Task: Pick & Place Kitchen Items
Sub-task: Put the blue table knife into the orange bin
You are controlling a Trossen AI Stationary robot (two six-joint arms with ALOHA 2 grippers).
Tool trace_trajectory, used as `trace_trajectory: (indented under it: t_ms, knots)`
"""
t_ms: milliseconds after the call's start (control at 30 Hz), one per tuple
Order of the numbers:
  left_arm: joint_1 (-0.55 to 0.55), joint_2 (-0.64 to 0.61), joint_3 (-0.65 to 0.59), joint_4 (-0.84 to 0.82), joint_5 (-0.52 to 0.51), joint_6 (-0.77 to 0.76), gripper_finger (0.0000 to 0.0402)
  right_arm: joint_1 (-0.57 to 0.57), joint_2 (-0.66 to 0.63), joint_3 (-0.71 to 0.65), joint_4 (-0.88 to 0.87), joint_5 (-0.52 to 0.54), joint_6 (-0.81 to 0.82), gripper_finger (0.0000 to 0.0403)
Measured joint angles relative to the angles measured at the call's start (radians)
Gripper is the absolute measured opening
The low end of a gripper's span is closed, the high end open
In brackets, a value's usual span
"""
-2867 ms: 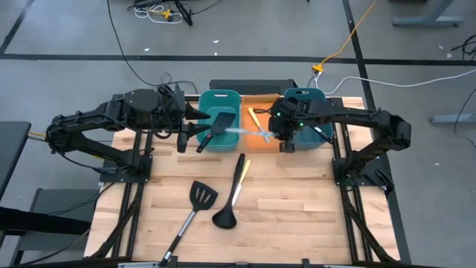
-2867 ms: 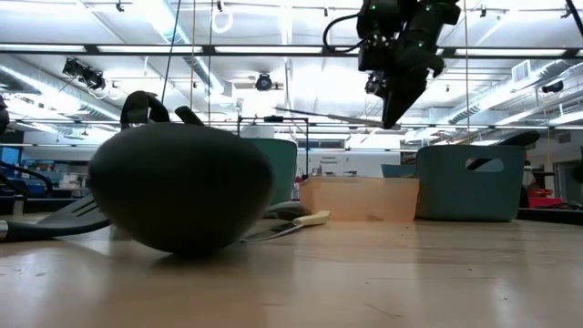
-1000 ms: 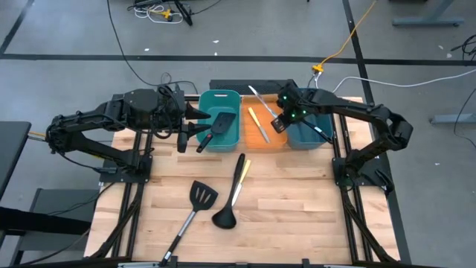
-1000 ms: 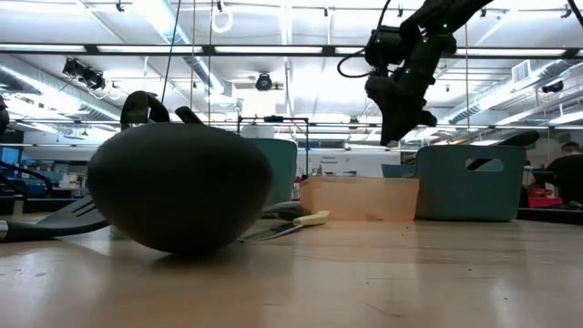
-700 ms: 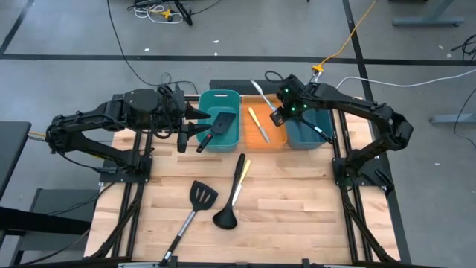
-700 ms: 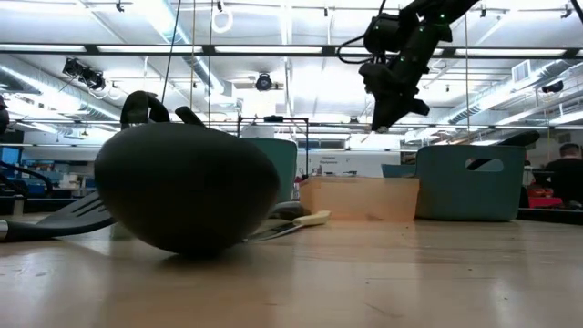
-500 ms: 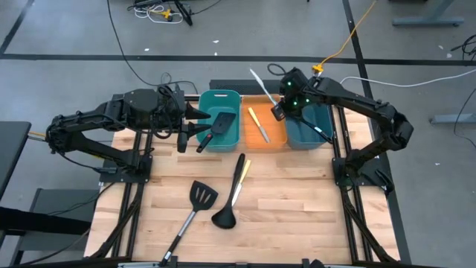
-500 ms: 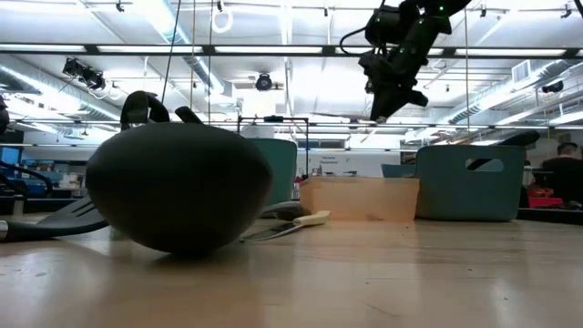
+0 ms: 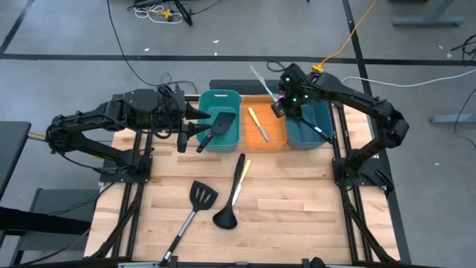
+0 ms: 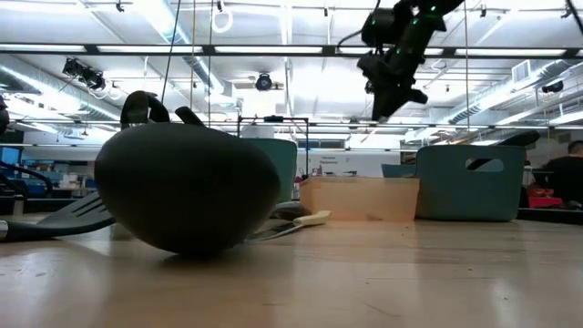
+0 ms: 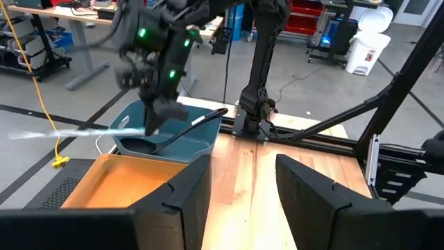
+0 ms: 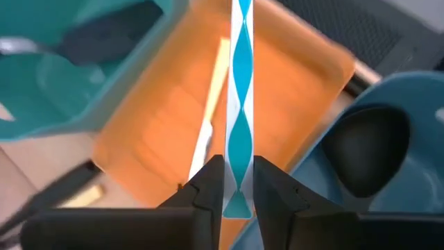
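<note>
My right gripper has the teal-and-white table knife. It will put the table knife down across the yellow-handled knife in the orange bin (image 9: 262, 128) (image 12: 212, 122).
My right gripper (image 9: 276, 106) is shut on a teal-and-white table knife (image 9: 260, 79), high above the far edge of the orange bin (image 9: 272, 138); it also shows in the low view (image 10: 387, 102). A yellow-handled knife (image 9: 257, 123) lies in that bin. My left gripper (image 11: 243, 194) is open and empty, beside the left teal bin (image 9: 219, 95). A black spatula (image 9: 216, 129) rests its head in that bin, its handle over the near rim. A spatula (image 9: 195, 205), a ladle (image 9: 229, 201) and a yellow-handled knife (image 9: 239, 184) lie on the table. My right gripper pinches one end of the teal-and-white table knife between its two fingers (image 12: 208, 187). The teal-and-white table knife runs on ahead of the fingers, in line with them, toward the table's far left. It is lifted clear, above the orange bin.
The right teal bin (image 9: 321, 112) holds a black ladle (image 9: 317, 131). In the low view the table ladle's bowl (image 10: 182, 187) fills the near left, with the orange bin (image 10: 360, 198) and teal bin (image 10: 469, 182) behind. Bare wood lies at the table's near right.
My right gripper, still shut on the teal-and-white table knife, has risen and gone toward the table's far edge. The teal-and-white table knife's free end now reaches past the far rim of the orange bin.
</note>
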Motion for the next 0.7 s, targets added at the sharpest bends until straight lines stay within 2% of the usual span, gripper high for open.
trace_trajectory:
  t_ms: [333, 500, 700]
  knots:
    - [0.000, 0.000, 0.000, 0.000, 0.000, -0.020, 0.0167, 0.040, 0.152, 0.000, -0.027, -0.016, 0.023, 0.0065]
    - [0.000, 0.000, 0.000, 0.000, 0.000, -0.022, 0.0167, 0.077, 0.166, -0.008, -0.029, -0.019, 0.028, 0.0070]
    - [0.000, 0.000, 0.000, 0.000, -0.003, -0.022, 0.0167, 0.104, 0.166, -0.103, 0.020, -0.015, 0.057, 0.0066]
